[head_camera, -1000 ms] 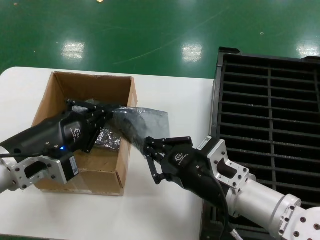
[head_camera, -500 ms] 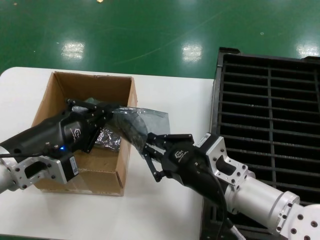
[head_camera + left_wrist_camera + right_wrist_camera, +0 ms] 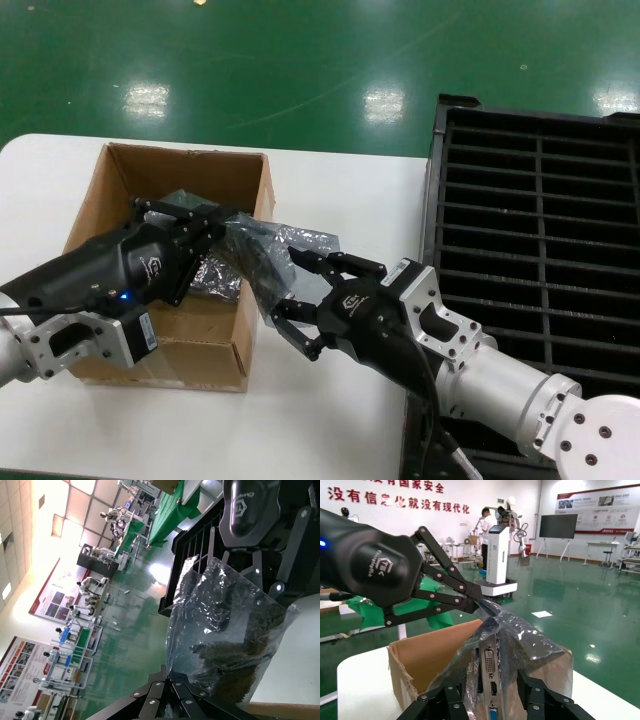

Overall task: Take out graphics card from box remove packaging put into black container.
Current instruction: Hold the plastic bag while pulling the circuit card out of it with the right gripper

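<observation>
The bag's loose end is around the graphics card, so next my right gripper reaches inside and closes on the silver bracket (image 3: pixel 491 675) while my left gripper holds the bag.
The packaging (image 3: pixel 285 245), a crinkly translucent bag, hangs over the right wall of the brown box (image 3: pixel 150 170) with the graphics card (image 3: pixel 255 268) dark inside it. My left gripper (image 3: pixel 218 225) is shut on the bag's end above the box; its tips (image 3: pixel 170 674) pinch the plastic (image 3: pixel 225 625). My right gripper (image 3: pixel 292 295) is open, with its fingers on either side of the bag's free end. In the right wrist view the card's silver bracket (image 3: pixel 492 677) with a blue port stands between my open fingers (image 3: pixel 452 700), still inside the bag (image 3: pixel 535 650).
The black container (image 3: pixel 540 200) stands at the right, beside and under my right arm. More shiny bagged material (image 3: pixel 215 278) lies in the box. White table (image 3: pixel 340 190) lies between the box and the container. The box's wall (image 3: pixel 435 650) is just behind the bag.
My right gripper has moved left toward the box and spread its fingers around the bag's free end. The left gripper and box have not moved.
</observation>
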Robot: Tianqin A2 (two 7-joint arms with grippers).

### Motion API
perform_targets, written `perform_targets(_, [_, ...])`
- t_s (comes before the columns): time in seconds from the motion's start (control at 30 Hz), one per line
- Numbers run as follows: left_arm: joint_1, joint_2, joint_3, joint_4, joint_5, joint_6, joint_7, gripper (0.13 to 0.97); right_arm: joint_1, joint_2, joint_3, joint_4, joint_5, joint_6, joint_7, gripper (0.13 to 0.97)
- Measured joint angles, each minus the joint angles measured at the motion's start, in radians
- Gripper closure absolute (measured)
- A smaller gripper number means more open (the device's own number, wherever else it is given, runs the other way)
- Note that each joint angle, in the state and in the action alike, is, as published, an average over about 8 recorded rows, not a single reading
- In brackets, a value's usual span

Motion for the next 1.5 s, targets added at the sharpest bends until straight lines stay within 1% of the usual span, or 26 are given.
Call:
perform_targets(0.1, [0.0,0.0,0.0,0.0,0.0,0.0,0.0,0.957,0.007,-0.011,0.001,-0.024,0.005,0.008,-0.007,0.708])
perform_targets(0.23, [0.0,0.0,0.0,0.0,0.0,0.0,0.0,0.957,0.017,-0.027,0.003,-0.056,0.014,0.021,-0.015,0.708])
perform_targets(0.53, [0.0,0.0,0.0,0.0,0.0,0.0,0.0,0.957,0.04,-0.06,0.006,-0.113,0.032,0.05,-0.032,0.743])
perform_targets(0.8, [0.0,0.0,0.0,0.0,0.0,0.0,0.0,0.957,0.055,-0.076,0.001,-0.147,0.053,0.063,-0.051,0.844])
perform_targets(1.03, [0.0,0.0,0.0,0.0,0.0,0.0,0.0,0.957,0.06,-0.078,-0.002,-0.156,0.067,0.069,-0.063,0.891])
perform_targets(1.1, [0.0,0.0,0.0,0.0,0.0,0.0,0.0,0.957,0.06,-0.075,-0.001,-0.153,0.069,0.07,-0.063,0.907])
perform_targets(1.27, [0.0,0.0,0.0,0.0,0.0,0.0,0.0,0.957,0.046,-0.061,0.002,-0.117,0.066,0.066,-0.052,0.907])
perform_targets(1.5, [0.0,0.0,0.0,0.0,0.0,0.0,0.0,0.957,-0.011,-0.008,0.015,0.026,0.046,0.029,-0.006,0.907])
